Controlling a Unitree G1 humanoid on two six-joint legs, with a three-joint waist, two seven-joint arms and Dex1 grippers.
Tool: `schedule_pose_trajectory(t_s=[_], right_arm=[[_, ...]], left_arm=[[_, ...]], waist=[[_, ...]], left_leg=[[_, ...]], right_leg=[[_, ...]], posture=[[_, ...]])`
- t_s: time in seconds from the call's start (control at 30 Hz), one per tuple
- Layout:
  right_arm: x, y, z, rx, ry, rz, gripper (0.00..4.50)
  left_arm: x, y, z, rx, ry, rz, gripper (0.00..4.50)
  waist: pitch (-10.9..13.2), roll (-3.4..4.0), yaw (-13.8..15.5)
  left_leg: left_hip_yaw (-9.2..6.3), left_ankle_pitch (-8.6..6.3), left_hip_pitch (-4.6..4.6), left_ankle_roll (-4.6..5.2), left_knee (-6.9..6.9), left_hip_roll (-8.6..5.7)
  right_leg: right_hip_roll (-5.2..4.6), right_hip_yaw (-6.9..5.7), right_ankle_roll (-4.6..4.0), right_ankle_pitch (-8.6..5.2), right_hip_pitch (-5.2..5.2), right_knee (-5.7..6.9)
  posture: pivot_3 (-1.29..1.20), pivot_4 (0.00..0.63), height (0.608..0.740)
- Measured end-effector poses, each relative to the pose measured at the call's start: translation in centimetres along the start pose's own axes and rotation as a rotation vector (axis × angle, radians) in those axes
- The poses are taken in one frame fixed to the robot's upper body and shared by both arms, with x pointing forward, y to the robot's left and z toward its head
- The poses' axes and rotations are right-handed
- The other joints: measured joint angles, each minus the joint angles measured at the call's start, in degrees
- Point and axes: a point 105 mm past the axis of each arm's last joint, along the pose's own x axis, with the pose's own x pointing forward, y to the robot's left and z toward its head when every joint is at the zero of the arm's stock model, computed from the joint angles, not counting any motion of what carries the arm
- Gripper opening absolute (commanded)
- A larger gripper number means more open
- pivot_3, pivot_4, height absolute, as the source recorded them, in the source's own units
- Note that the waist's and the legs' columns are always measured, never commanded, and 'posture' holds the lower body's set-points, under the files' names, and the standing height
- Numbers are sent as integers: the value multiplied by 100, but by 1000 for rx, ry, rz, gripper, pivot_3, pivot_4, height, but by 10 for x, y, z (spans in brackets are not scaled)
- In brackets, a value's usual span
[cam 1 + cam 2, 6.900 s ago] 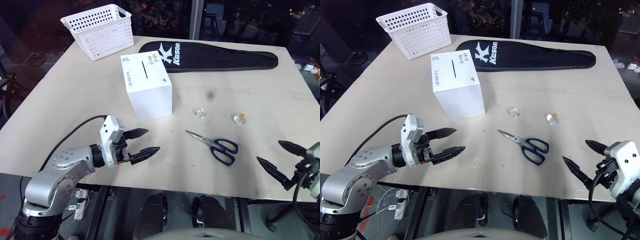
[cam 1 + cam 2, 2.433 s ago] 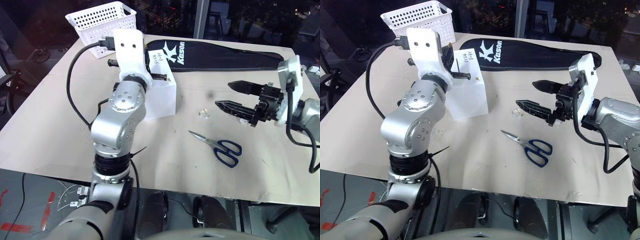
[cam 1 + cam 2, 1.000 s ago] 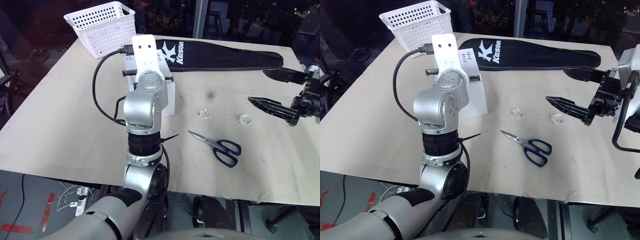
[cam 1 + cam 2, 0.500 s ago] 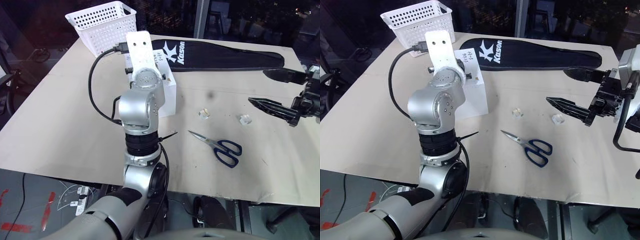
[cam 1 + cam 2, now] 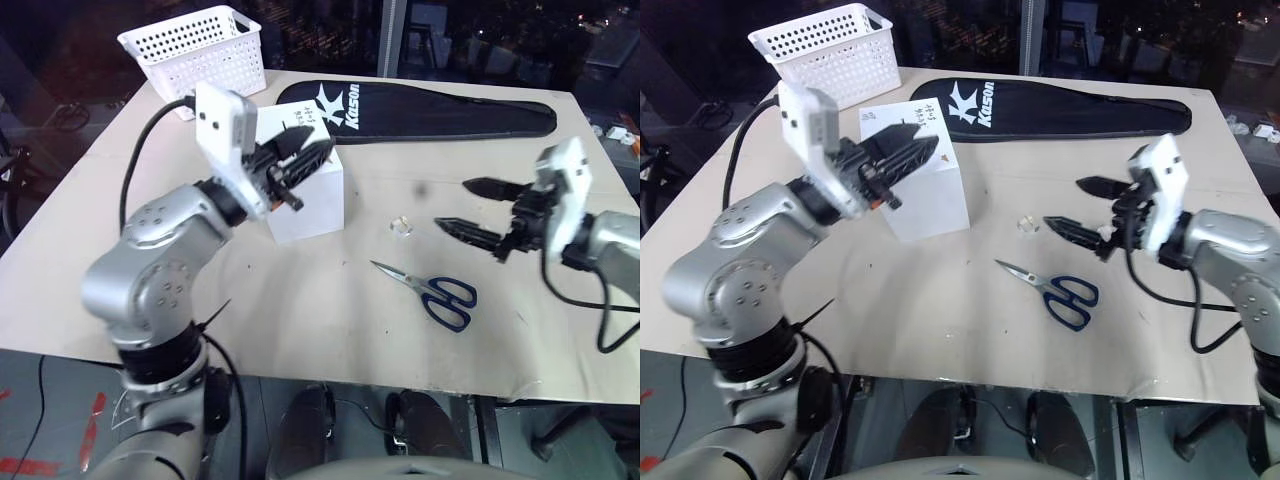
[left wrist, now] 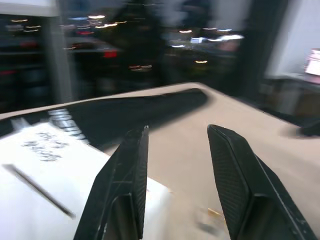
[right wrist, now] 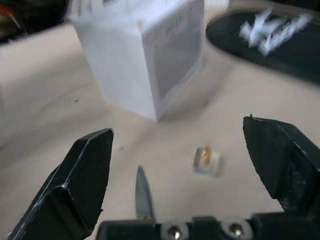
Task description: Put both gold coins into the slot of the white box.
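The flat sides of the gold coin (image 5: 402, 223) (image 7: 206, 155) standing in the small clear block beside the white box will be gripped by my right gripper.
The white box (image 5: 305, 205) stands at mid-table, its slot (image 6: 35, 187) a thin black line on the top face. My left gripper (image 5: 322, 152) hovers just above the box's top and points right, open, with nothing between its fingers (image 6: 127, 175). My right gripper (image 5: 453, 203) hangs open a little above the table, right of the box, pointing left. Ahead of it lies a small clear block (image 7: 206, 160) with a gold coin (image 7: 205, 154) on it, also seen between box and gripper as the clear block (image 5: 403, 226). No other coin shows.
Blue-handled scissors (image 5: 430, 290) lie below the right gripper, blades toward the box. A white perforated basket (image 5: 195, 45) stands at the far left corner. A long black bag (image 5: 430, 108) lies along the back. The table's right edge (image 5: 620, 190) is close to my right arm.
My left arm has swung down from upright over the box, and its gripper has opened and now lies level above the top. The right gripper has moved left and down toward the clear block.
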Motion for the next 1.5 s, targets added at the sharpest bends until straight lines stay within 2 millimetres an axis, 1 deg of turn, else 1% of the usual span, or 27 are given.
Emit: schedule_pose_trajectory(t_s=[0.07, 0.1, 0.17, 0.23, 0.27, 0.3, 0.33, 0.37, 0.4, 0.43, 0.57, 0.6, 0.63, 0.67, 0.8, 0.97, 1.07, 1.1, 1.13, 1.17, 1.5], right_arm=[[18, -7, -17, 47, 51, -73, 3678], [23, -9, -24, 56, 75, -93, 3258], [33, -11, -35, 57, 116, -132, 3258], [43, -11, -42, 55, 145, -163, 3258], [46, -11, -43, 56, 147, -171, 3258], [53, -12, -42, 66, 143, -188, 3258], [53, -12, -42, 66, 144, -189, 3258], [56, -14, -43, 69, 149, -204, 2835], [57, -15, -43, 72, 149, -214, 2716], [59, -18, -44, 69, 160, -231, 2716], [67, -15, -54, 69, 194, -233, 2716], [68, -15, -55, 69, 198, -230, 2716], [69, -14, -55, 68, 198, -227, 2244], [71, -13, -55, 66, 197, -223, 1999], [75, -10, -57, 52, 207, -216, 1999], [77, -13, -61, 52, 218, -231, 1999], [83, -13, -63, 51, 226, -226, 1999], [84, -13, -63, 52, 225, -228, 1577], [85, -14, -63, 51, 223, -229, 1455], [86, -14, -63, 50, 221, -231, 1170], [90, -14, -66, 46, 235, -222, 1170]], left_arm=[[-17, -7, -13, 13, 80, -55, 3670], [-22, -8, -19, 12, 104, -63, 4110], [-29, -11, -28, 13, 143, -84, 4110], [-34, -14, -33, 17, 164, -108, 4110], [-35, -15, -34, 19, 163, -113, 4110], [-37, -17, -36, 29, 166, -127, 4110], [-37, -17, -36, 29, 166, -128, 4110], [-38, -17, -36, 39, 165, -136, 4177], [-38, -18, -37, 41, 170, -139, 4177], [-38, -18, -39, 41, 177, -144, 4177], [-38, -18, -42, 38, 180, -146, 4177], [-38, -17, -42, 42, 177, -145, 4177], [-38, -17, -41, 47, 174, -144, 4177], [-38, -17, -41, 48, 171, -142, 4177], [-37, -19, -44, 44, 174, -142, 4177], [-38, -20, -48, 30, 186, -136, 4177], [-38, -19, -47, 27, 184, -130, 4177], [-38, -19, -47, 26, 184, -126, 4177], [-38, -19, -47, 26, 184, -125, 4177], [-38, -19, -47, 25, 186, -124, 4177], [-38, -21, -46, 40, 188, -117, 4177]], waist=[[-2, -2, -5], [-1, 0, 12], [-1, 0, 30], [-1, 0, 38], [-1, 0, 45], [-1, -1, 32], [-1, 0, 33], [-2, -2, 33], [-2, -2, 27], [-2, -2, 23], [-1, -1, 3], [-1, -1, 2], [-1, -1, 2], [-1, -1, -1], [-1, -1, -5], [-1, -1, -6], [-1, -1, -10], [-1, -1, -11], [-1, -1, -11], [-1, -1, -11], [-1, 0, -11]], left_leg=[[2, 0, 2, 0, 0, -4], [1, 0, 0, 1, -1, -7], [1, 0, 0, 2, 0, -7], [1, -1, 0, 4, 0, -6], [1, -4, 0, 9, 0, -6], [2, -5, 1, 10, -1, -5], [2, -5, 1, 10, -1, -5], [1, -7, 2, 13, -1, -4], [2, -7, 2, 13, -1, -3], [2, -7, 2, 13, -3, -4], [3, -9, 1, 15, -5, -3], [3, -8, 0, 15, -6, -3], [3, -8, 0, 15, -6, -3], [5, -9, 1, 17, -6, -3], [5, -11, 2, 19, -6, -3], [6, -10, 1, 17, -7, -3], [7, -10, 2, 18, -7, -2], [6, -11, 2, 18, -8, -2], [6, -10, 2, 18, -8, -2], [7, -10, 2, 18, -9, -2], [9, -10, 2, 16, -11, -2]], right_leg=[[11, 1, 0, 0, 1, 1], [10, 0, 0, 0, 0, 1], [11, 0, 0, 0, 1, 0], [11, -1, 0, 0, 0, 0], [11, -1, -1, 0, 0, 0], [13, -1, -1, 0, 0, 0], [13, -1, -1, 0, 0, 0], [14, -1, -1, 0, 0, 0], [15, -2, -1, 0, 0, 0], [14, -1, -2, 0, -1, 0], [15, -1, -2, 0, -2, 0], [15, -1, -2, 0, -3, 0], [15, -1, -2, 0, -3, 0], [14, -1, -2, 0, -3, 0], [15, -3, -2, 0, -3, 0], [15, -3, -2, 0, -4, 0], [16, -4, -2, 0, -5, 0], [16, -3, -2, 0, -5, 0], [16, -3, -2, 0, -5, 0], [16, -3, -2, 0, -5, 0], [15, -4, -2, 0, -6, -1]], posture=[[0, 150, 740], [0, 150, 740], [0, 150, 740], [0, 150, 740], [0, 150, 740], [0, 150, 740], [0, 150, 740], [0, 150, 740], [0, 150, 740], [0, 150, 740], [0, 150, 740], [0, 150, 740], [0, 150, 740], [0, 150, 740], [0, 150, 740], [0, 150, 740], [0, 150, 740], [0, 150, 740], [0, 150, 740], [0, 150, 740], [0, 150, 740]])
